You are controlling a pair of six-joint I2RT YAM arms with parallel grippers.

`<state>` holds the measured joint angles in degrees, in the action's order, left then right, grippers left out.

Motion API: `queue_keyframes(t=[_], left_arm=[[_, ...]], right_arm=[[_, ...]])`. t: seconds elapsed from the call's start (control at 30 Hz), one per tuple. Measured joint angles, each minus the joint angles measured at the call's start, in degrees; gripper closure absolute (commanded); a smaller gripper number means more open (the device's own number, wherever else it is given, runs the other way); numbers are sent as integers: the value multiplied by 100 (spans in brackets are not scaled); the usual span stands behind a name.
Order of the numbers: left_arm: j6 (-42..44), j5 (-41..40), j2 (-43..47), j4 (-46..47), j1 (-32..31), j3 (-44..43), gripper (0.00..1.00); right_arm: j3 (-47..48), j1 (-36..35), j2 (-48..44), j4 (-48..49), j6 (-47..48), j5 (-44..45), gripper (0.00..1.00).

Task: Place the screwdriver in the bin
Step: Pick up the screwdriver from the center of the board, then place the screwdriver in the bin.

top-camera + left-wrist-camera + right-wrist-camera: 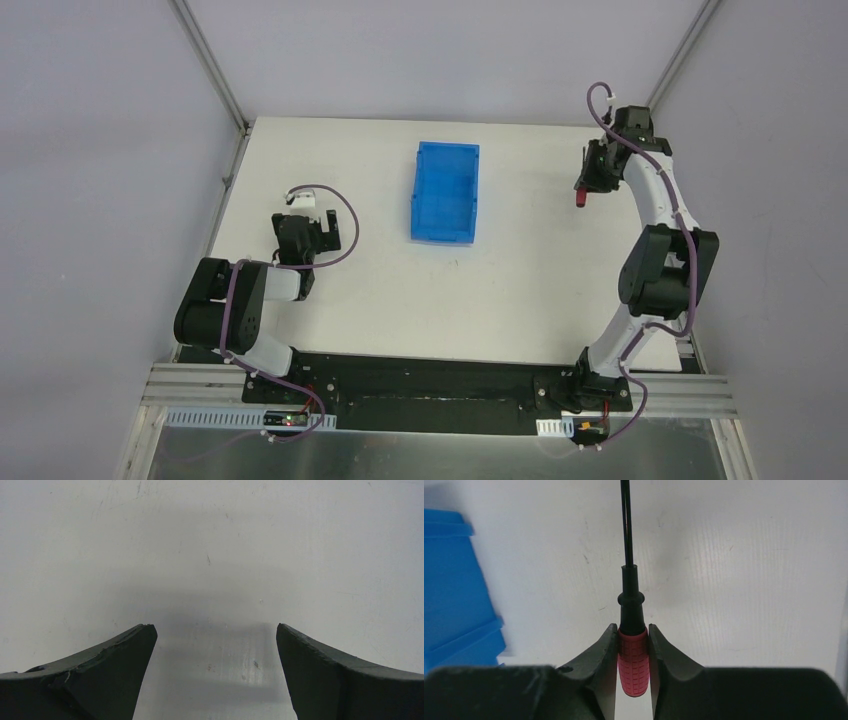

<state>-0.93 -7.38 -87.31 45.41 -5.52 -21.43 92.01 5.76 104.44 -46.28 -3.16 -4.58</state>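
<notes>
The robot's right gripper will lay the screwdriver down lengthwise on the middle of the blue bin's bottom (443, 195).
My right gripper (632, 630) is shut on the screwdriver (633, 657), clamping its red ribbed handle, with the thin black shaft running straight ahead past the fingertips. In the top view that gripper (590, 180) hovers over the table's right side, and the red handle (580, 199) pokes out below it. The blue bin (445, 190) lies at the table's middle back, well left of the screwdriver; its corner (454, 605) shows at the left of the right wrist view. On the left side, my left gripper (215, 630) is open over bare table with nothing between its fingers.
The white table (520, 290) ends at a metal frame on the left and right. The left arm (240, 300) lies folded low at the near left. The right arm (660, 260) arches up along the right edge.
</notes>
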Motion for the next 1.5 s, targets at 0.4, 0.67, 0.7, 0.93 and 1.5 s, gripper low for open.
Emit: queue_keyframes(t=[0.4,0.67,0.7,0.93,1.5], left_arm=[[0,0,0,0,0,0,1],[0,0,0,0,0,0,1],[0,0,0,0,0,0,1],[0,0,0,0,0,0,1],[0,0,0,0,0,0,1]], right_arm=[[-4,-295,-817,160,-846,-1051,93],[-11,-1086,-927,431,-1381,-1069,93],[-11,-1202,-927,474,-1460,-1058,93],[-11,-1860,-925,807,-1869,-861,93],[129,-3311,-212,1132,-2568,90,93]])
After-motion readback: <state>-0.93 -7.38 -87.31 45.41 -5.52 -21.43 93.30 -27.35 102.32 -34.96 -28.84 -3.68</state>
